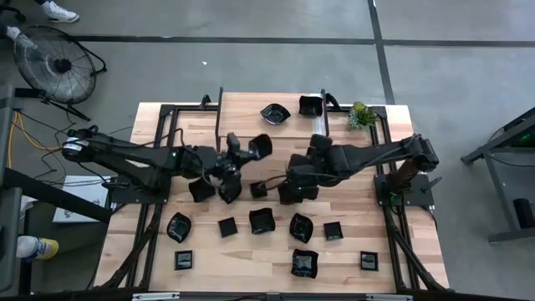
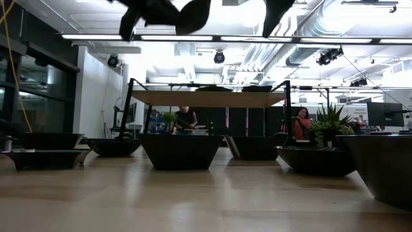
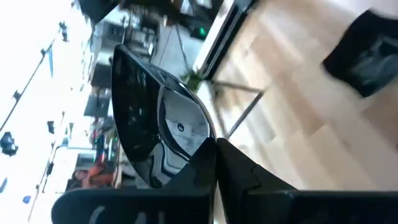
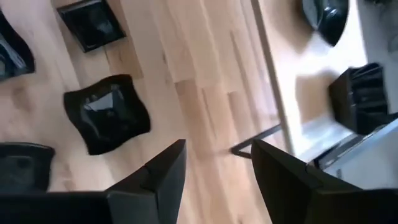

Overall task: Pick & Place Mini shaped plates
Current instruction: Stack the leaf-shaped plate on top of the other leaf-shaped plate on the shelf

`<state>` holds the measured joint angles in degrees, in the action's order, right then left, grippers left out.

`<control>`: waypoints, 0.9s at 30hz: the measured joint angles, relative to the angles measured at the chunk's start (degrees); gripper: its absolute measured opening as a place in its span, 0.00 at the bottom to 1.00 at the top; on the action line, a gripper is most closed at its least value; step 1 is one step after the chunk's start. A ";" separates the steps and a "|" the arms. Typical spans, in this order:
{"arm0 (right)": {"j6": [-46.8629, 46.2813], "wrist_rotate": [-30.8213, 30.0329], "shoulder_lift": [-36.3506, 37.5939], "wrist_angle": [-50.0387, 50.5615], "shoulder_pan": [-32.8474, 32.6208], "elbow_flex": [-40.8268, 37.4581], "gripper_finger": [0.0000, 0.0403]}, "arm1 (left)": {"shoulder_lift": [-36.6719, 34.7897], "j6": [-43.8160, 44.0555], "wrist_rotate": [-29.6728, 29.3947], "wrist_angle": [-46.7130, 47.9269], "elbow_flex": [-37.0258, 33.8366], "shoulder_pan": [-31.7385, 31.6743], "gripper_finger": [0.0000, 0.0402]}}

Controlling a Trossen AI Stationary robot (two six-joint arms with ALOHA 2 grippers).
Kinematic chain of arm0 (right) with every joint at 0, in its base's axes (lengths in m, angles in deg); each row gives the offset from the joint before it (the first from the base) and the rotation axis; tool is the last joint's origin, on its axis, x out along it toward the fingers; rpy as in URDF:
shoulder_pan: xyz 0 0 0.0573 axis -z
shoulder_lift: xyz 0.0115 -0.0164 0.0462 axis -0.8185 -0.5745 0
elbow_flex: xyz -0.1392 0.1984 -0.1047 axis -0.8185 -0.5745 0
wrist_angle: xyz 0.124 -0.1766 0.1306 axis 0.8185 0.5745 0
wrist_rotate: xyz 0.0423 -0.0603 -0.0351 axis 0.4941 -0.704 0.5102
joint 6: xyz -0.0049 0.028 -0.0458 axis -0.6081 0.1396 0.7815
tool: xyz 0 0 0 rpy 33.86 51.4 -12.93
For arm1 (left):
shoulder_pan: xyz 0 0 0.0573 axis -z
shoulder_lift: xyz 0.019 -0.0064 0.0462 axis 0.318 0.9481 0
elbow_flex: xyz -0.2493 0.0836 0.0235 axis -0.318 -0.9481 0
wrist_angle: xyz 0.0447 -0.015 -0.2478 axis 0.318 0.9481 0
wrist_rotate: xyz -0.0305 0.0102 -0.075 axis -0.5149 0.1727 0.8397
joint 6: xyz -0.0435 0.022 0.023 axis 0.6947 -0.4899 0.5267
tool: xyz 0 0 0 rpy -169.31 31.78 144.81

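Observation:
The robot's left gripper should release the oval plate on top of the matching oval plate at the table's far edge [image 1: 274, 114].
Several glossy black mini shaped plates lie flat: two on a raised wooden shelf at the far edge [image 1: 274, 113], a few mid-table [image 1: 258, 189], and two rows near the front [image 1: 262, 221]. Over the table's middle, my left gripper [image 1: 241, 155] is shut on one oval plate [image 1: 260, 146], held up in the air. My right gripper [image 1: 294, 180] hovers just right of it, open [image 4: 217, 168], with only bare wood between its fingers. A wavy-edged plate [image 4: 109, 118] lies beside it. My left gripper pinches the oval plate's rim [image 3: 200, 148] between its two fingers [image 3: 239, 177]. The fingers come nearly level from the table's left. The plate is lifted clear of the table and stands tipped on edge beyond the fingertips, its hollow side showing [image 3: 177, 127].
A small green plant [image 1: 360, 115] stands at the far right corner. A black metal frame [image 1: 219, 117] rises along the table's far part. Bare wood lies between the mid-table plates and the far ones. People show in the room behind [image 2: 300, 122].

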<state>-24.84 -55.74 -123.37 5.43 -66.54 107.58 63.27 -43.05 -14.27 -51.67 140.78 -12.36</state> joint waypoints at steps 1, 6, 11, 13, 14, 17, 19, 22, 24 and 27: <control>-0.55 -0.03 0.06 -0.19 -0.24 -0.85 0.44 | 0.50 0.38 -0.15 2.62 2.09 -0.89 0.00; -1.04 -0.38 0.10 -0.15 -1.82 -7.16 0.44 | 4.48 1.67 2.65 15.23 11.46 -6.48 0.00; -6.69 -4.82 0.10 -0.55 -3.89 -14.20 0.44 | 10.27 2.68 8.34 25.78 20.06 -12.52 0.00; -9.20 -6.16 0.17 -0.52 -4.83 -16.60 0.44 | 12.86 3.20 9.38 28.85 23.79 -14.63 0.00; -10.45 -6.60 0.17 -0.55 -5.26 -17.70 0.44 | 14.21 3.23 9.88 30.04 25.70 -15.53 0.00; -14.72 -9.02 0.20 -0.54 -6.75 -20.63 0.44 | 18.07 3.23 10.69 32.38 30.78 -17.60 0.00; -17.64 -11.01 0.21 -0.57 -7.91 -22.40 0.44 | 20.67 3.59 12.54 34.86 34.15 -18.87 0.00; -21.23 -13.47 0.23 -1.17 -9.80 -25.23 0.44 | 24.80 5.55 15.71 39.47 39.19 -20.94 0.00; -23.56 -14.71 0.23 -1.15 -11.03 -27.08 0.44 | 27.54 6.65 16.81 42.74 42.14 -22.22 0.00; -27.40 -16.15 0.96 -1.44 -12.62 -30.09 0.44 | 30.91 7.34 16.43 46.28 45.87 -23.91 0.00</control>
<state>-52.25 -71.89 -122.41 3.99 -79.16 77.49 94.18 -35.71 2.17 -5.40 186.66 -36.27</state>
